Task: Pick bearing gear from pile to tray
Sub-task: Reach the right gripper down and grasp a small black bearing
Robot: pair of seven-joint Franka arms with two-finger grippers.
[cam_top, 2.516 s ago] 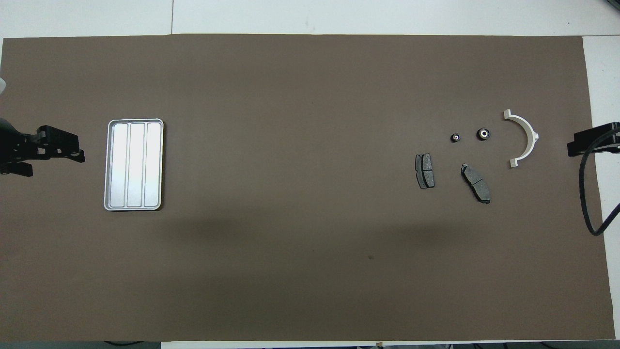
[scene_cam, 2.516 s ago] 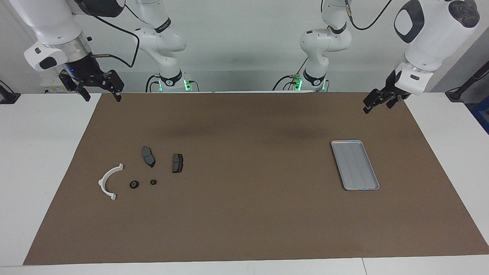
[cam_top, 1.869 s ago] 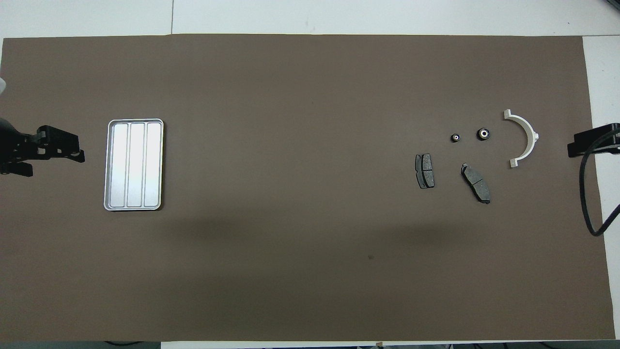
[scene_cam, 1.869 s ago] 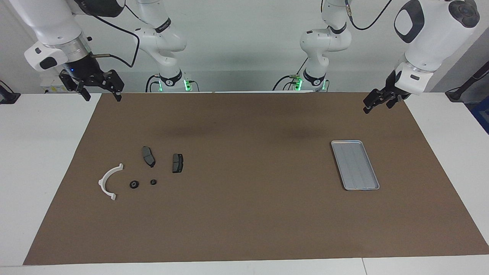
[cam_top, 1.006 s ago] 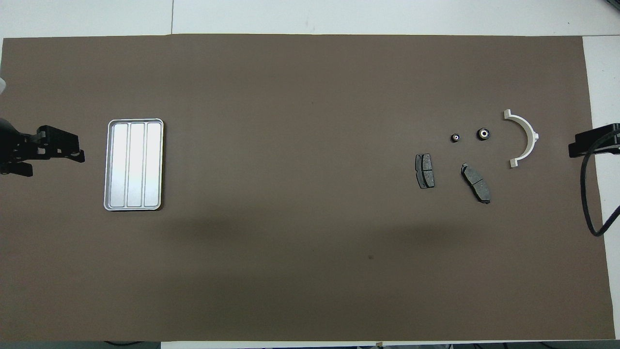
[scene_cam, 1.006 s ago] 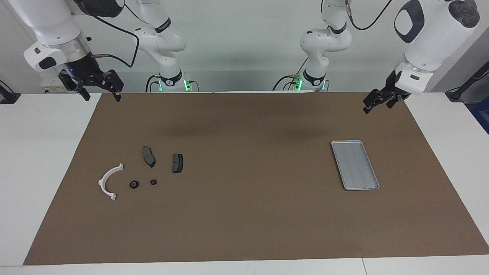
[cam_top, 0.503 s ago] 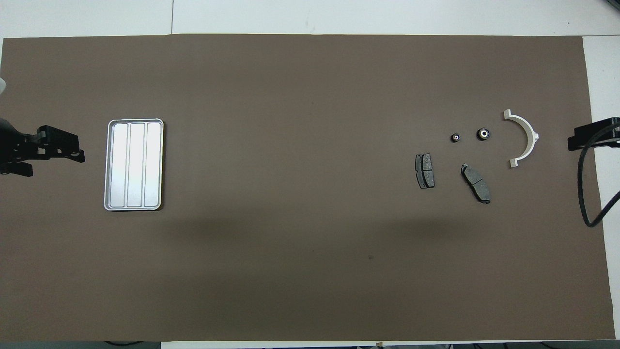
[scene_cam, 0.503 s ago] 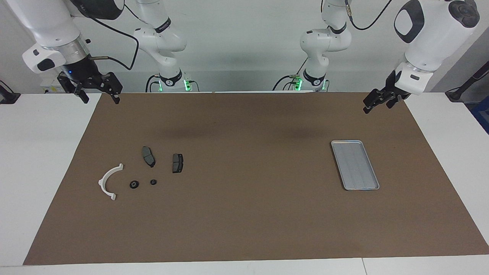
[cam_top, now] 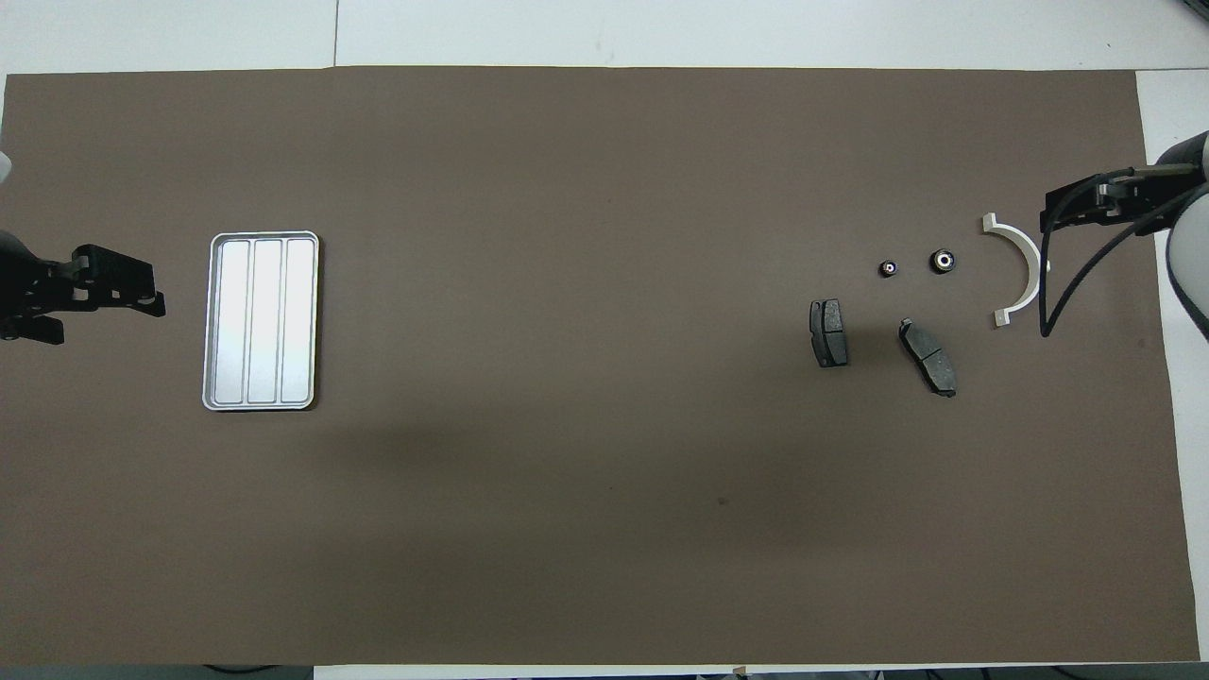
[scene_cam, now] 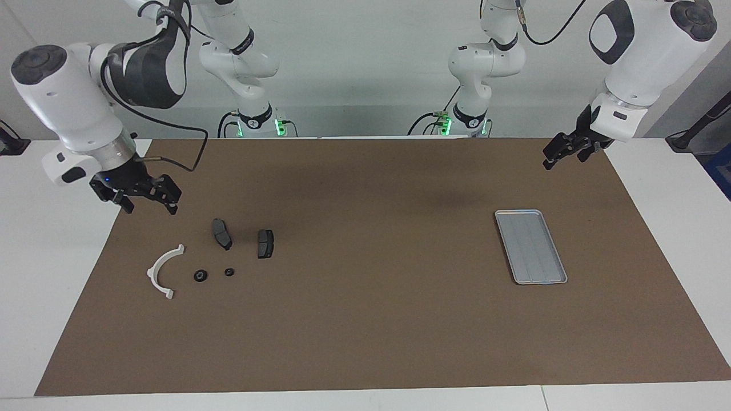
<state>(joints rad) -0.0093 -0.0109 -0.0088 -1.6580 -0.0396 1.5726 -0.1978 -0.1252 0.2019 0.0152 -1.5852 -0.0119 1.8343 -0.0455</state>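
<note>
Next, my right gripper grips the larger black round piece's outer edge (cam_top: pixel 943 261), between the smaller black round piece and white curved arc piece.
The pile lies on the brown mat at the right arm's end: a white curved arc piece (scene_cam: pixel 161 272) (cam_top: pixel 1023 268), two dark grey brake pads (scene_cam: pixel 221 234) (scene_cam: pixel 265 244), and two small black round pieces (scene_cam: pixel 200 275) (scene_cam: pixel 229 272) with light centres (cam_top: pixel 942 261) (cam_top: pixel 888 269). My right gripper (scene_cam: pixel 149 205) (cam_top: pixel 1086 206) is open and empty, up in the air over the mat's edge beside the arc piece, touching nothing. The silver-grey tray (scene_cam: pixel 517 213) (cam_top: pixel 264 235) is empty at the left arm's end. My left gripper (scene_cam: pixel 564 161) (cam_top: pixel 102 312) waits open, raised over the mat's edge by the tray.
The brown mat (scene_cam: pixel 371 319) covers most of the white table (scene_cam: pixel 51 274). A black cable (cam_top: pixel 1053 293) hangs from the right arm over the arc piece in the overhead view.
My right arm has swung down and toward the pile, from over the mat's corner by its base to beside the arc piece. The left arm and all parts are unmoved.
</note>
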